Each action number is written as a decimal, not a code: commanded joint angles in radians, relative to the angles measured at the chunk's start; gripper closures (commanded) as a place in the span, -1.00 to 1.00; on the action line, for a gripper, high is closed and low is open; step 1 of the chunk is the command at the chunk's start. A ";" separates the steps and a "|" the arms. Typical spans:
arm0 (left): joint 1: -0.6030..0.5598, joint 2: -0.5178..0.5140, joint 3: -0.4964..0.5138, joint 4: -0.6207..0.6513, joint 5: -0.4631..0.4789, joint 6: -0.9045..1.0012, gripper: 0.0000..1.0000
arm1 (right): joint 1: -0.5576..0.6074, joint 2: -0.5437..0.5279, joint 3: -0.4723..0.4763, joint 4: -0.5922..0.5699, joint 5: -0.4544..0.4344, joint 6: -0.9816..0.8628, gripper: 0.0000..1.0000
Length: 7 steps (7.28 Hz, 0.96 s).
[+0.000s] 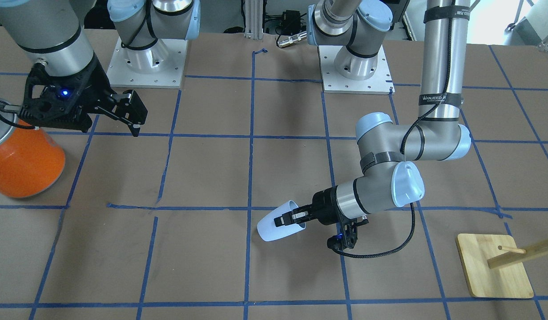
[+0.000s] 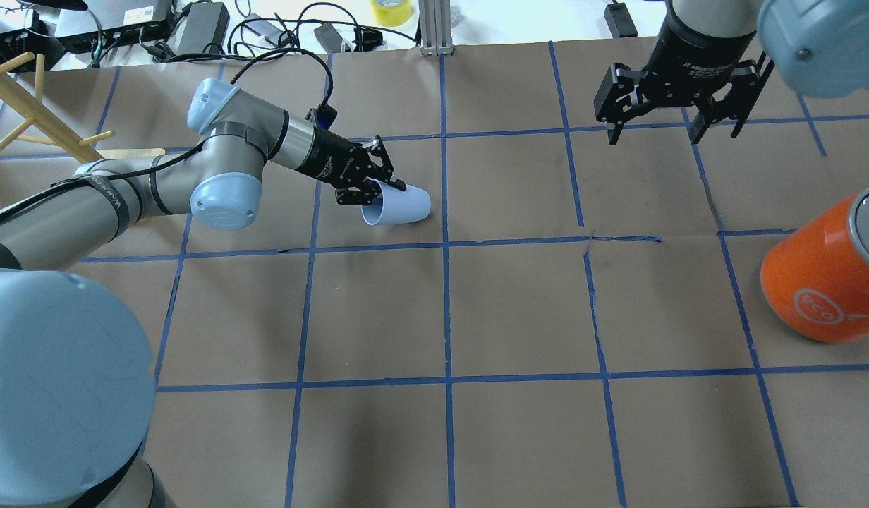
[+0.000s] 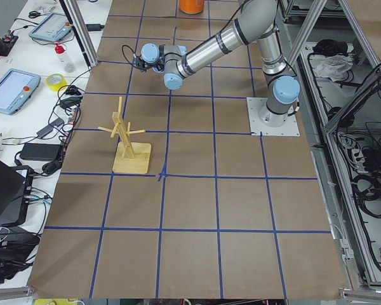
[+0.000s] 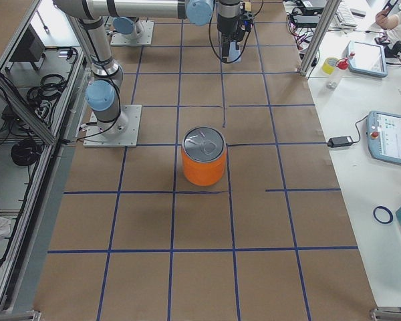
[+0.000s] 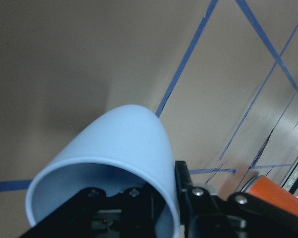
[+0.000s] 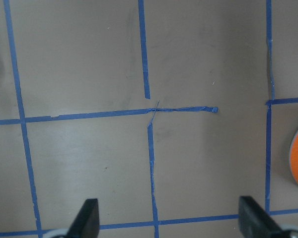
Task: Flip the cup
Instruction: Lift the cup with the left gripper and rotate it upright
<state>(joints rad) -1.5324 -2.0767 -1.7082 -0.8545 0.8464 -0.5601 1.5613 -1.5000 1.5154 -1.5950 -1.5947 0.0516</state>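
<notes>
The robot's left gripper will release the cup inside the blue-taped table square (image 1: pixel 390 251) beside the wooden peg stand.
The cup (image 1: pixel 274 226) is a pale blue-white tumbler, tipped on its side low over the brown table, base pointing away from the left arm. My left gripper (image 1: pixel 293 217) is shut on its rim, one finger inside the mouth and one outside. The overhead view shows the cup (image 2: pixel 400 206) and the left gripper (image 2: pixel 373 190) left of the table's middle. The left wrist view shows the cup (image 5: pixel 114 153) close up; I cannot tell if it touches the table. My right gripper (image 2: pixel 674 134) is open and empty, held high at the far right, also seen in its wrist view (image 6: pixel 170 223).
A large orange can (image 2: pixel 826 275) with a silver top stands at the right edge, near the right gripper (image 1: pixel 111 126). A wooden peg stand (image 1: pixel 494 266) stands at the far left of the table (image 2: pixel 519 310), beside the left arm.
</notes>
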 commanded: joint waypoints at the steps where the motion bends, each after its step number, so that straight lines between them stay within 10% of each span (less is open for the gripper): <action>1: -0.002 0.026 0.070 -0.003 0.196 -0.080 1.00 | 0.000 0.000 0.000 0.000 -0.001 -0.001 -1.00; 3: -0.003 0.047 0.078 -0.035 0.369 -0.022 1.00 | 0.000 0.000 0.000 0.000 -0.001 -0.001 -1.00; 7: -0.002 0.034 0.214 -0.244 0.801 0.690 1.00 | 0.000 0.000 0.000 0.000 -0.002 -0.001 -1.00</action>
<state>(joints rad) -1.5342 -2.0307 -1.5326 -1.0713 1.5498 -0.0654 1.5616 -1.4998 1.5156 -1.5957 -1.5968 0.0506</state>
